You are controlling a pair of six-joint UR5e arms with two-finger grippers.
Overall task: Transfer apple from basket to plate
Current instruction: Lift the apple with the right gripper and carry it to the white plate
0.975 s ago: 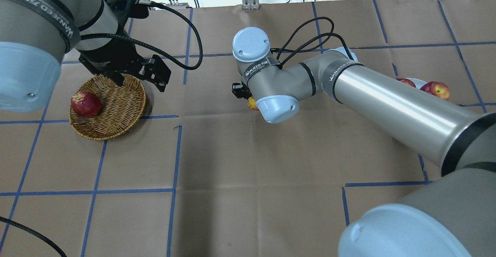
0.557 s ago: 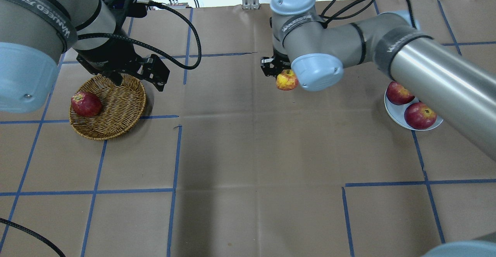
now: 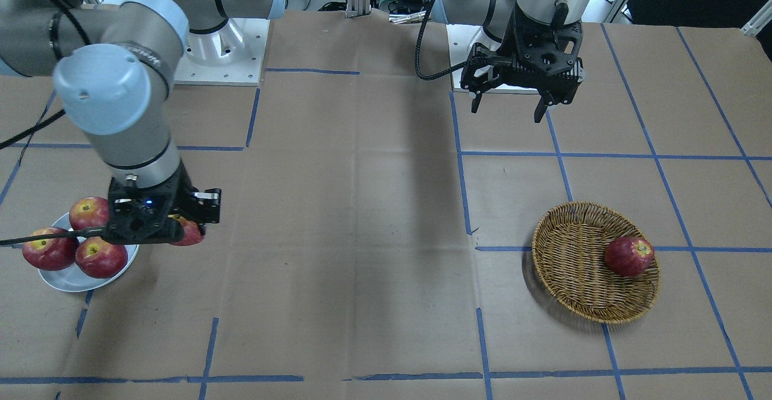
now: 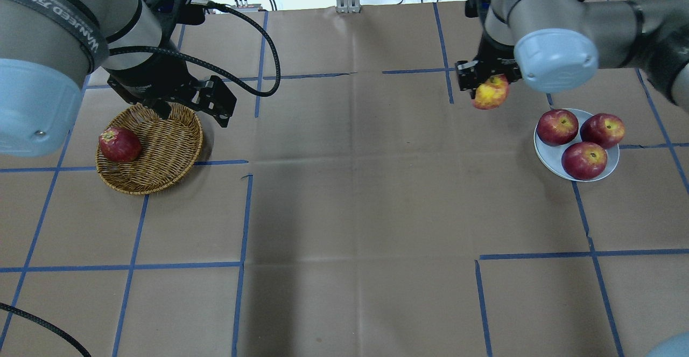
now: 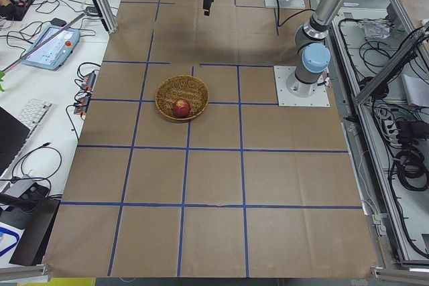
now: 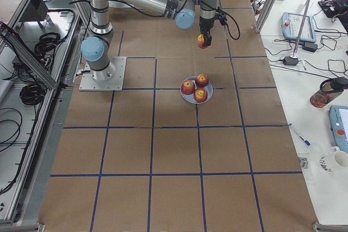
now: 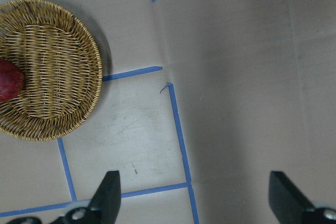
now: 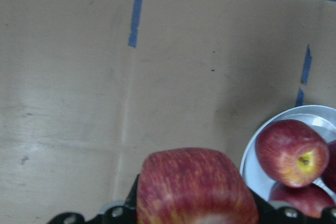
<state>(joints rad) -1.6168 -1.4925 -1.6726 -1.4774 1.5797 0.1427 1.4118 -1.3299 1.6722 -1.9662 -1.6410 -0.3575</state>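
My right gripper is holding the pinkish-red apple in the air just beside the plate. It will let go of it on top, between the dark red apples on the plate (image 3: 66,240) (image 8: 319,181).
My right gripper (image 4: 484,83) is shut on the pinkish-red apple (image 4: 491,96) with a yellow patch and holds it in the air just left of the pale blue-grey plate (image 4: 545,152). The apple fills the bottom of the right wrist view (image 8: 194,187), with the plate (image 8: 254,174) at lower right. The wicker basket (image 4: 167,152) sits at the left and holds one dark red apple (image 4: 119,145). My left gripper (image 4: 194,114) hangs open and empty over the basket's far right edge.
Three dark red apples (image 4: 584,160) lie on the plate and leave little bare plate. The brown paper table cover (image 4: 344,211) carries a grid of blue tape. The left arm's cable (image 4: 269,61) loops behind the basket.
My right arm has swung to the right with the apple, from the table's middle to beside the plate. The left arm and the basket have not moved.
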